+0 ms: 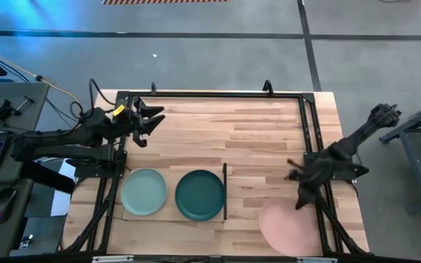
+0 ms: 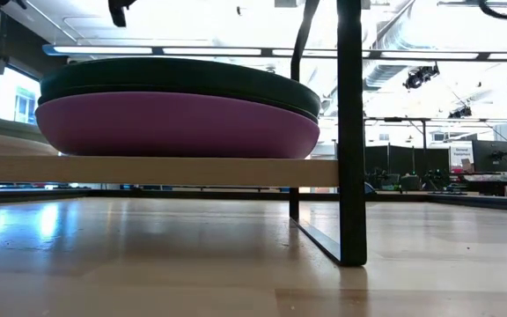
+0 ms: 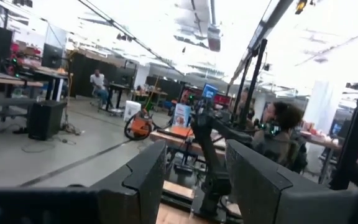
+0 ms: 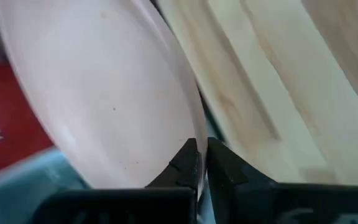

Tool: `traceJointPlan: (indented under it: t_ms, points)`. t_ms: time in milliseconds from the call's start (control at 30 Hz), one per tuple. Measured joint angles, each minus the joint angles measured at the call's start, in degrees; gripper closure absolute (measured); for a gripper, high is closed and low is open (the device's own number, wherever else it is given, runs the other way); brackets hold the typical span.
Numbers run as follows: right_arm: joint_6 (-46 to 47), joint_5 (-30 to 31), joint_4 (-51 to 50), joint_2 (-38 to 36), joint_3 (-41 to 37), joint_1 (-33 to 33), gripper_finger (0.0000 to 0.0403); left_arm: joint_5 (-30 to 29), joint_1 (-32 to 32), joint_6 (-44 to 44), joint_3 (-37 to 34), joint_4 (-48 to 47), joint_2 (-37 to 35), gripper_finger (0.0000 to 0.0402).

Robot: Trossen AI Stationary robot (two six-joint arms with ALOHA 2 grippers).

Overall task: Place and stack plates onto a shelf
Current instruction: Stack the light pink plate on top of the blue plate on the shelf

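The robot's right gripper will release the pink plate, now at the table's near edge, on top of the dark teal plate (image 1: pixel 199 195), beside the pale mint plate.
On the shelf (image 1: pixel 172 216) sit a pale mint plate (image 1: pixel 143 191) and a dark teal plate (image 1: pixel 199 195). The low view shows the teal plate (image 2: pixel 179 75) resting on a purple plate (image 2: pixel 179 123), which rests on the shelf board (image 2: pixel 148 170). My right gripper (image 1: pixel 299 199) is shut on the pink plate (image 1: pixel 287 228) at the table's near right. My left gripper (image 1: pixel 150 121) hovers open over the far left of the table, away from every plate. A white plate shows under the mint plate in the low view. My right gripper pinches the pink plate's rim (image 4: pixel 194 134) between its two fingers (image 4: pixel 182 165), on the plate's far side (image 1: pixel 292 210). The fingers come slanting down from the far side. The plate extends from the fingers toward the near edge; whether it is lifted clear I cannot tell.
The shelf's dark upright strip (image 1: pixel 225 191) stands between the teal plate and the pink plate, showing as a black post (image 2: pixel 350 132) in the low view. A black frame (image 1: pixel 210 95) runs along the table's far and side edges. People (image 3: pixel 278 130) sit in the room behind.
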Motion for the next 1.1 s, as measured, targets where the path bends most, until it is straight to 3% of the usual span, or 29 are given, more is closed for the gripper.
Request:
traceJointPlan:
  t_ms: [200,367,533,633,733,900,1100]
  points:
    - [-3.0,9.5,-1.3,-4.3,8.2,-12.4,0.0403,-1.6,0.0,0.0,0.0,0.1,-1.1,0.0245]
    - [-12.6,13.9,-2.8,2.1,17.3,-26.6,0.0403,-1.6,0.0,0.0,0.0,0.1,-1.1,0.0245]
    - [-24.9,8.9,-2.8,17.5,29.7,-39.2,0.0403,-1.6,0.0,-1.1,0.0,7.0,-1.1,0.0245]
    - [-32.4,0.1,-2.7,28.4,38.5,-45.2,0.0403,-1.6,0.0,-1.4,0.7,14.1,-1.2,0.0245]
    - [-39.7,-7.4,-3.4,39.6,47.2,-48.8,0.0403,-1.5,0.0,-1.4,2.8,15.2,-1.4,0.0245]
    - [-49.4,-12.1,-10.1,56.7,62.5,-49.5,0.0403,0.5,0.0,0.4,4.5,15.2,-1.6,0.0245]
    - [-61.6,-10.8,-23.9,71.7,80.1,-45.7,0.0403,0.9,0.0,0.0,4.5,14.7,-1.5,0.0245]
